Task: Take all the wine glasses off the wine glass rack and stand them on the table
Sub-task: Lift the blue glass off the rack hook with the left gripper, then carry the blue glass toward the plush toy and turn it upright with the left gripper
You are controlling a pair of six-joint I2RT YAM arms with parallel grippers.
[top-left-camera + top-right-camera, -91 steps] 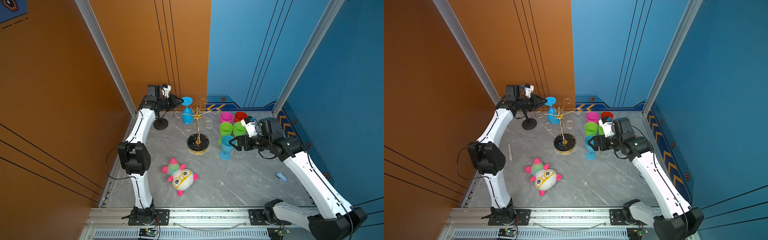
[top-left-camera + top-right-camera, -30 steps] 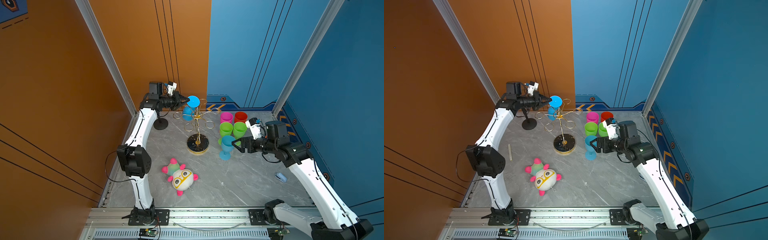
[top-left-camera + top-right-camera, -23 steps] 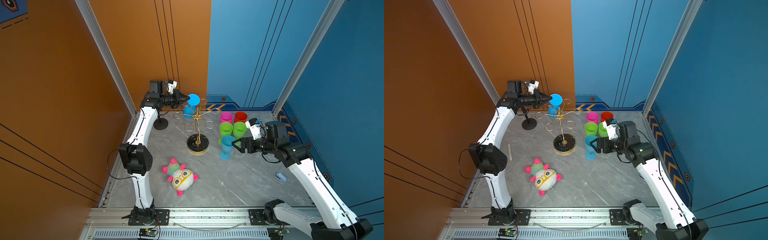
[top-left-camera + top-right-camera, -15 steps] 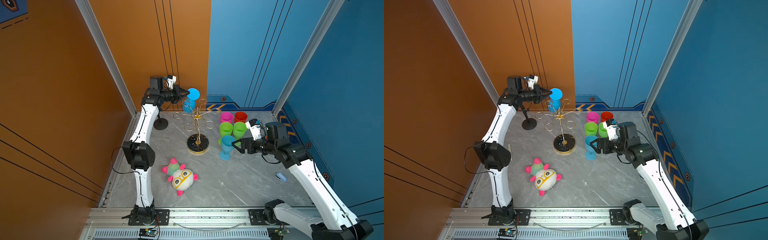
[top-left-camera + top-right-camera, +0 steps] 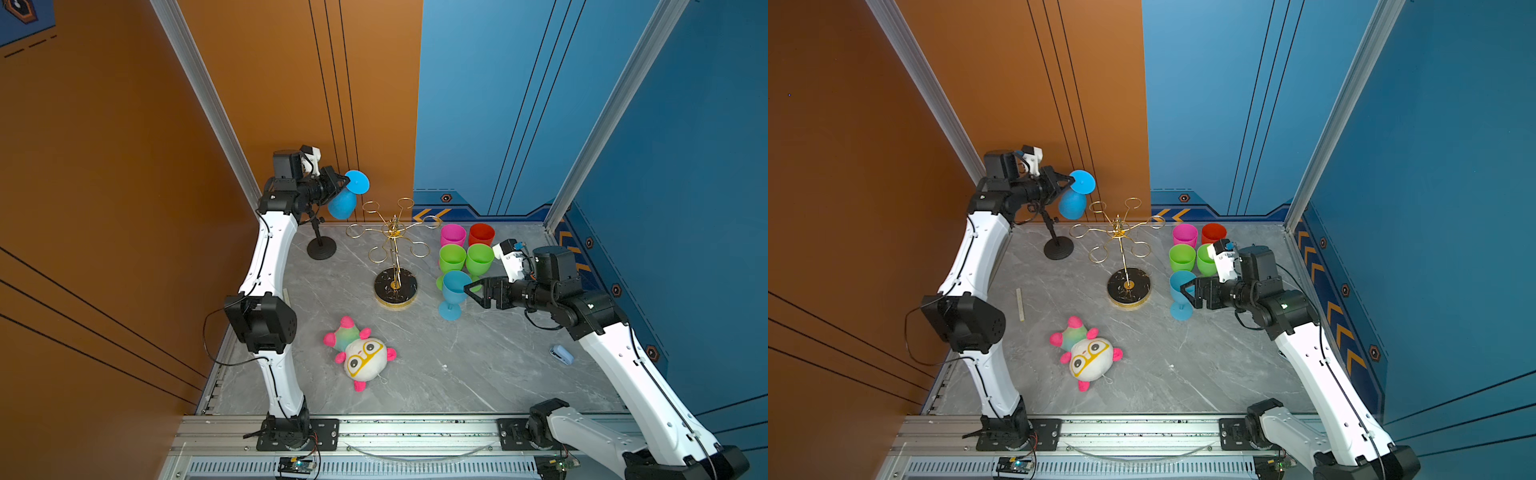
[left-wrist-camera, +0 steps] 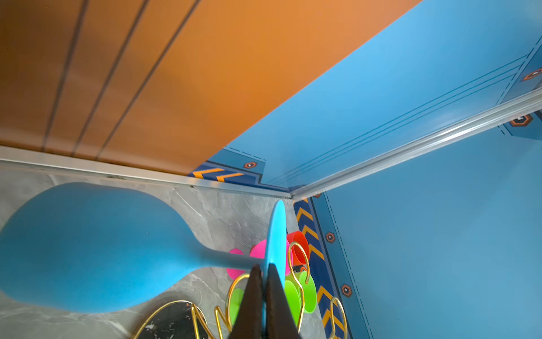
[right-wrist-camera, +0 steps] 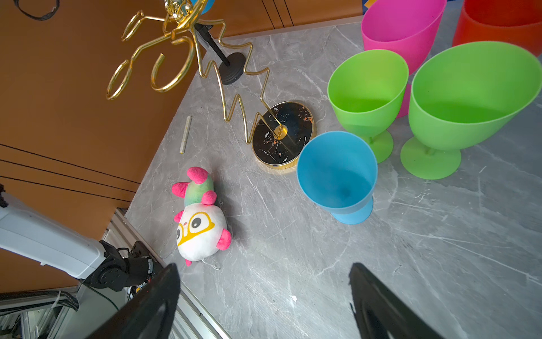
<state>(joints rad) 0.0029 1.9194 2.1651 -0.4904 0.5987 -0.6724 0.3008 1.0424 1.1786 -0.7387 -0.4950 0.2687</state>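
Observation:
My right gripper will grip the rim of the blue wine glass (image 7: 207,10) in my left gripper, because my left gripper holds the glass's foot.
My left gripper (image 5: 345,183) is shut on the round foot of a blue wine glass (image 5: 343,203), held high near the orange wall with its bowl hanging down. In both top views the glass (image 5: 1072,203) hangs left of the gold wine glass rack (image 5: 395,232) and apart from its loops, which are all bare. In the left wrist view the fingers pinch the foot's edge (image 6: 277,234), with the rack's loops (image 6: 296,264) behind. My right gripper (image 5: 469,289) is open and empty, low over the table beside a second blue glass (image 5: 455,286).
Two green glasses (image 5: 452,257), a pink one (image 5: 453,235) and a red one (image 5: 481,235) stand right of the rack's black base (image 5: 395,286). A small black stand (image 5: 321,249) is under the left arm. A plush toy (image 5: 359,357), a pale stick (image 5: 1019,303) and a small blue item (image 5: 561,355) lie on the table.
My left gripper has lifted the blue wine glass up and back toward the left, off the rack's arm where it hung three seconds ago. The right arm has stayed still this last second.

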